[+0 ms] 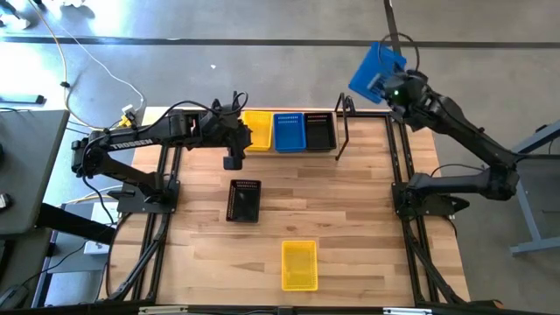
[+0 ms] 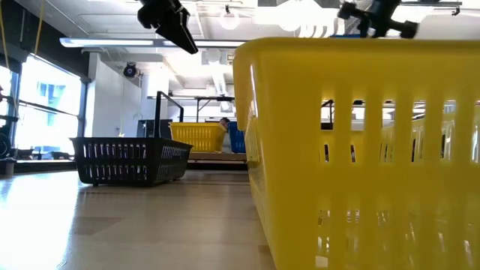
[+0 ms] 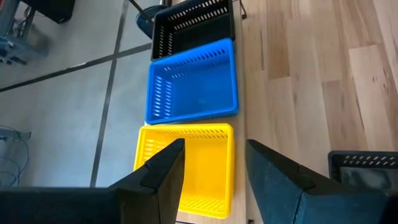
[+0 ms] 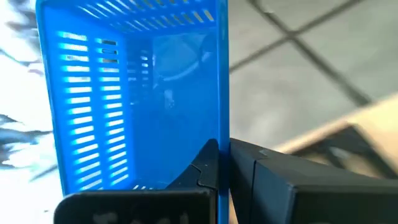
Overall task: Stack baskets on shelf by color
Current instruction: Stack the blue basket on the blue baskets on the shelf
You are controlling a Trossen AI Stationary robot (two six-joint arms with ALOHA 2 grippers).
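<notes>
Next, my right gripper lets go of the held blue basket inside the blue basket (image 1: 289,132) that sits between the yellow and black shelf baskets.
On the shelf (image 1: 339,140) at the table's far edge, a yellow basket (image 1: 256,129), a blue basket (image 1: 289,131) and a black basket (image 1: 319,131) sit side by side on their bottoms. My left gripper (image 3: 214,168) hovers open above the yellow one (image 3: 186,165), touching nothing. High past the table's far right corner, my right gripper (image 1: 394,87) is shut on another blue basket (image 1: 376,72). A black basket (image 1: 243,199) rests mid-table. A yellow basket (image 1: 298,264) rests near the front edge. My right gripper pinches one side wall of the blue basket at its rim (image 4: 222,149), one finger inside the basket and one outside. The basket is lifted clear of everything and tilted. It sticks out beyond the fingers, with its open side turned toward the wrist.
Black metal loop uprights (image 1: 346,114) stand at the shelf's right end, beside the black basket. Bare wood lies to the right of the loose black basket and around the near yellow basket (image 2: 360,150). Cables and grey floor lie beyond the table's far edge.
</notes>
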